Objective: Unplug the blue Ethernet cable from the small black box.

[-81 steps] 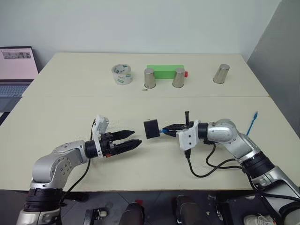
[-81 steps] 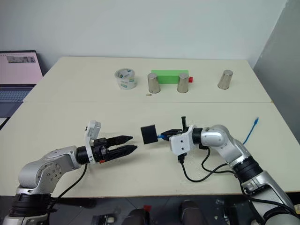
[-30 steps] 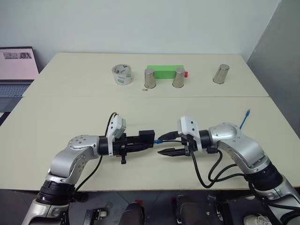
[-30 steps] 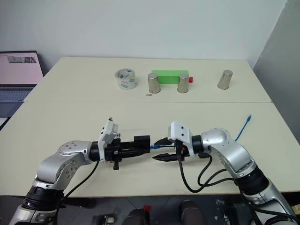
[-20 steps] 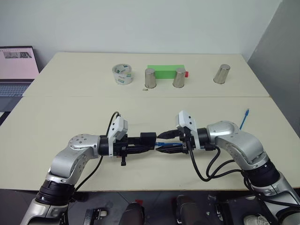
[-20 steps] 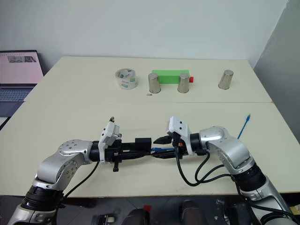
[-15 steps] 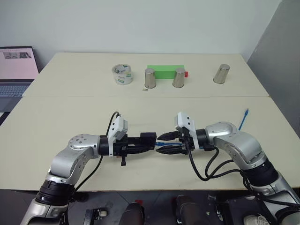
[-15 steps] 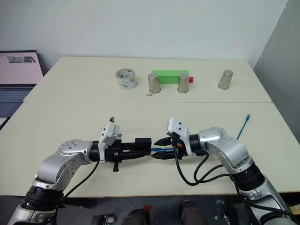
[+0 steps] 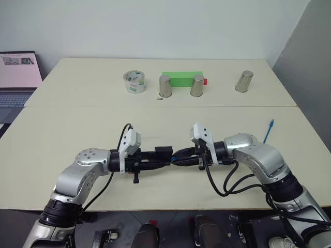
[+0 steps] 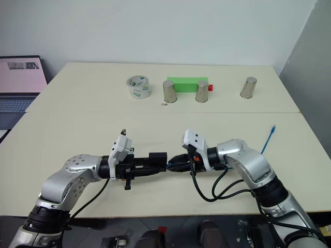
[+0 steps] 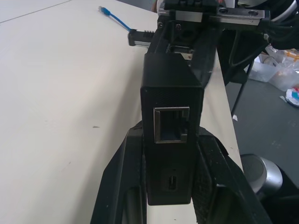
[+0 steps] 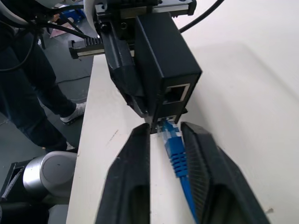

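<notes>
The blue Ethernet cable's plug sits at a slant between the open fingers of the robot's right gripper, so the robot should line those fingers up and close on the plug's body (image 12: 174,145) before it pulls.
My left gripper (image 9: 166,161) is shut on the small black box (image 9: 164,153) and holds it above the table's near middle. In the left wrist view the box (image 11: 172,107) sits between the two fingers with an empty port facing the camera. My right gripper (image 9: 177,155) points at the box from the right. Its fingers (image 12: 133,168) are closing on the plug end of the blue Ethernet cable (image 12: 174,144), which runs into the lower port on the box's (image 12: 166,70) end facing the right gripper. The cable's free end (image 9: 268,131) lies on the table at the right.
At the back of the table stand a tape roll (image 9: 134,82), a green block (image 9: 182,78) and three metal cups (image 9: 165,86) (image 9: 196,86) (image 9: 243,81). A laptop (image 9: 18,77) sits at the far left. The table's right edge is close to the cable's free end.
The right gripper's fingers, open a second ago around the blue plug, are closing on it right next to the box. The left gripper has kept still, holding the box.
</notes>
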{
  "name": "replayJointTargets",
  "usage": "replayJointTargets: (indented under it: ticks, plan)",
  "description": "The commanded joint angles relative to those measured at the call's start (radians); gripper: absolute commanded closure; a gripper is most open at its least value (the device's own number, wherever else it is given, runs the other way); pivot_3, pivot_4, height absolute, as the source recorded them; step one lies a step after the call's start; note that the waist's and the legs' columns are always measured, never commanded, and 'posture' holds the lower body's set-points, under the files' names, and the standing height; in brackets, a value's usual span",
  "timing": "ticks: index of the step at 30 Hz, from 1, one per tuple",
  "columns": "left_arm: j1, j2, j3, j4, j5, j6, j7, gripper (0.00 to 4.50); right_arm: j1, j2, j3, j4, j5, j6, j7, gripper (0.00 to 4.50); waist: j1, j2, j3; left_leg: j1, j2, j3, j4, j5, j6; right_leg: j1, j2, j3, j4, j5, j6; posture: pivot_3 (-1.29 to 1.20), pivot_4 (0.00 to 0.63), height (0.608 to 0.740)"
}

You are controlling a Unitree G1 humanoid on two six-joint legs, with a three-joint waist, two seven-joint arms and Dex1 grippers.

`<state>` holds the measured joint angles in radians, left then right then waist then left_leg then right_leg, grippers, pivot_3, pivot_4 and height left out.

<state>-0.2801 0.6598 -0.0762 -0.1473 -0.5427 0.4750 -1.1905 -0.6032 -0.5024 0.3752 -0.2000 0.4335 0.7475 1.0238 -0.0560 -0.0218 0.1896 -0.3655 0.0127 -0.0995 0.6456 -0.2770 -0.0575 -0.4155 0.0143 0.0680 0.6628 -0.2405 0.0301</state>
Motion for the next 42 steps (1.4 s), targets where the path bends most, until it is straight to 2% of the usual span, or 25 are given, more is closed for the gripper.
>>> replayJointTargets:
  ticks: [1,11,13,17,19,34,37,42]
  plan:
    - [-0.008,-0.013,0.007,-0.025,-0.010,-0.010,0.002,3.71,-0.012,0.002,0.015,-0.020,-0.013,-0.021,0.021,4.44,0.000,0.000,0.000,0.000,0.000,0.000,0.000,0.000,0.000,0.000,0.000,0.000,0.000,0.000,0.000,0.00,0.150,0.740]
    - [-0.008,-0.014,0.003,-0.024,-0.004,-0.012,-0.005,3.71,-0.020,-0.001,0.016,-0.010,-0.030,-0.043,0.065,4.46,0.000,0.000,0.000,0.000,0.000,0.000,0.000,0.000,0.000,0.000,0.000,0.000,0.000,0.000,0.000,0.00,0.150,0.740]
    - [-0.009,-0.012,0.003,-0.021,0.001,-0.015,-0.006,3.71,-0.018,-0.015,0.005,-0.015,-0.016,-0.038,0.090,3.76,0.000,0.000,0.000,0.000,0.000,0.000,0.000,0.000,0.000,0.000,0.000,0.000,0.000,0.000,0.000,0.00,0.150,0.740]
    - [-0.011,-0.009,-0.003,-0.015,0.010,-0.025,-0.010,3.71,-0.016,-0.018,-0.013,-0.012,0.007,0.005,0.092,2.91,0.000,0.000,0.000,0.000,0.000,0.000,0.000,0.000,0.000,0.000,0.000,0.000,0.000,0.000,0.000,0.00,0.150,0.740]
    - [-0.011,-0.008,-0.006,-0.013,0.015,-0.029,-0.014,3.71,-0.014,-0.022,-0.020,-0.018,0.039,0.045,0.109,2.63,0.000,0.000,0.000,0.000,0.000,0.000,0.000,0.000,0.000,0.000,0.000,0.000,0.000,0.000,0.000,0.00,0.150,0.740]
    - [-0.007,-0.010,-0.011,-0.021,0.022,-0.033,-0.014,3.71,-0.022,-0.002,-0.007,0.021,0.008,0.033,0.071,2.63,0.000,0.000,0.000,0.000,0.000,0.000,0.000,0.000,0.000,0.000,0.000,0.000,0.000,0.000,0.000,0.00,0.150,0.740]
    - [-0.006,-0.011,-0.012,-0.025,0.020,-0.031,-0.012,3.71,-0.025,0.000,-0.009,0.023,0.008,0.034,0.070,3.16,0.000,0.000,0.000,0.000,0.000,0.000,0.000,0.000,0.000,0.000,0.000,0.000,0.000,0.000,0.000,0.00,0.150,0.740]
    - [-0.003,-0.013,-0.020,-0.032,0.022,-0.031,-0.010,3.71,-0.036,0.014,-0.015,0.027,0.022,0.054,0.064,4.43,0.000,0.000,0.000,0.000,0.000,0.000,0.000,0.000,0.000,0.000,0.000,0.000,0.000,0.000,0.000,0.00,0.150,0.740]
